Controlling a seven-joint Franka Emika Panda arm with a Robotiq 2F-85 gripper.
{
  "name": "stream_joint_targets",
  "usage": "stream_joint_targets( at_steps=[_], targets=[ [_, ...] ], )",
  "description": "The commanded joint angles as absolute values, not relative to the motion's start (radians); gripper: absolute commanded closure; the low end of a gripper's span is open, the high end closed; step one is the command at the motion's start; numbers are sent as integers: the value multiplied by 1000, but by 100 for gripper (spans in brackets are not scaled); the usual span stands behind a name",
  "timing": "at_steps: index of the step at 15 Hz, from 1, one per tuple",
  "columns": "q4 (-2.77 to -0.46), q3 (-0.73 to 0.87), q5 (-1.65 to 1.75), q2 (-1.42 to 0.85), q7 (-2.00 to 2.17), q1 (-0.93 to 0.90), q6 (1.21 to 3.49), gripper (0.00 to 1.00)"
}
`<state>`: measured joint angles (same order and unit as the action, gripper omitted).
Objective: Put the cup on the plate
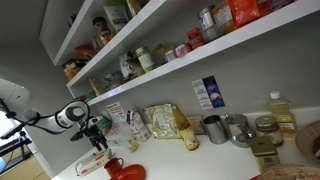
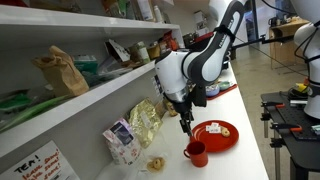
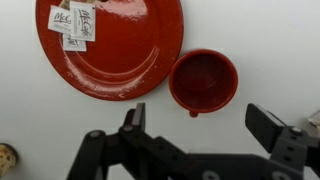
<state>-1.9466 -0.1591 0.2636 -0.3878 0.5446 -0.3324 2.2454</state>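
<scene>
The red cup's rim (image 1: 119,161) (image 3: 172,88) on the side nearest the red plate is the next place for my gripper to go to and close.
The small red cup (image 3: 203,80) stands upright on the white counter, right beside the red plate (image 3: 130,50), with its handle stub toward my gripper. It also shows in both exterior views (image 2: 196,153) (image 1: 114,164), next to the plate (image 2: 215,134) (image 1: 128,173). A few small packets (image 3: 74,22) lie on the plate. My gripper (image 3: 200,125) is open and empty. It hangs above the counter just short of the cup, with its fingers wider than the cup.
Two grey metal vessels (image 1: 215,128) and a bottle (image 1: 281,112) stand farther along the counter. Snack bags (image 2: 146,121) lie by the wall. Shelves (image 2: 60,95) full of goods overhang the counter. A round object (image 3: 6,156) lies at the wrist view's edge.
</scene>
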Motion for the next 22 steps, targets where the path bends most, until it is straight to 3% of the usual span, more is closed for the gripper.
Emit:
stream_joint_targets(
  at_steps=[1, 22],
  targets=[
    [-1879, -127, 202, -431, 533, -323, 2205, 0],
    [-1859, -107, 152, -576, 498, -353, 2121, 0]
  ],
)
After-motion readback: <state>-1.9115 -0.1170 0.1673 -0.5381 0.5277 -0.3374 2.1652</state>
